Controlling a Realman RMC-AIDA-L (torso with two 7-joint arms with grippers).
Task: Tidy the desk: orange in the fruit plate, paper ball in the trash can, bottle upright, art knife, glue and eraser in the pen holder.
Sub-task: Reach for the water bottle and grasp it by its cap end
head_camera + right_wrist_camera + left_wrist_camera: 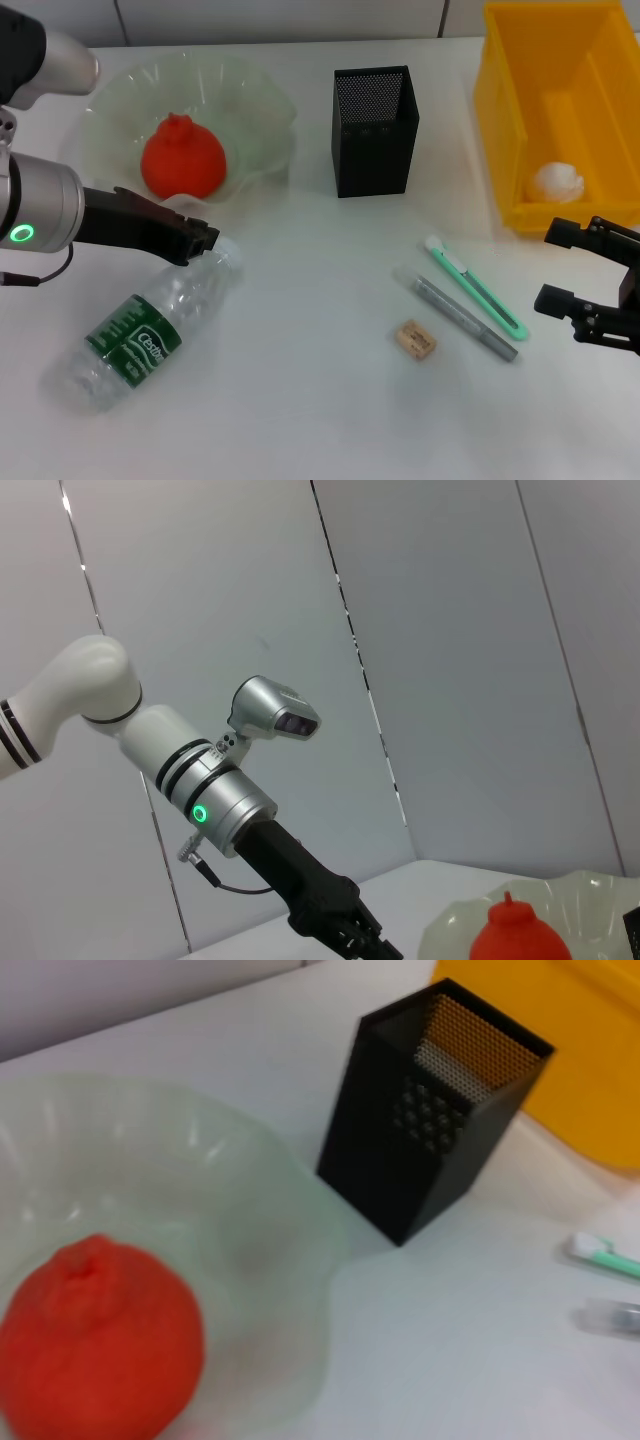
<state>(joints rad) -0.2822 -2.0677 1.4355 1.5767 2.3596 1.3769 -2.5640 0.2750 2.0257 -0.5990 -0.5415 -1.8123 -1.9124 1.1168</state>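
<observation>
Next, my left gripper opens its slanted fingers, tips them further down and grips the bottle's cap end point(226, 254) before lifting it, because the bottle lies flat below them.
The orange point(182, 158) point(95, 1345) lies in the pale green fruit plate point(262, 105) point(285, 1210). A white paper ball point(556, 182) rests inside the yellow trash can point(530, 110). On its side at the front left lies the clear bottle point(140, 335) with a green label. My left gripper point(198, 240) hovers right at its cap end. The green art knife point(475, 285), grey glue stick point(455, 313) and tan eraser point(414, 340) lie on the table in front of the black mesh pen holder point(374, 130) point(430, 1110). My right gripper point(556, 267) stands open at the right edge.
The right wrist view faces my left arm point(220, 800) against a grey wall, with the orange point(520, 935) low in the picture. The trash can point(560, 1020) stands close beside the pen holder.
</observation>
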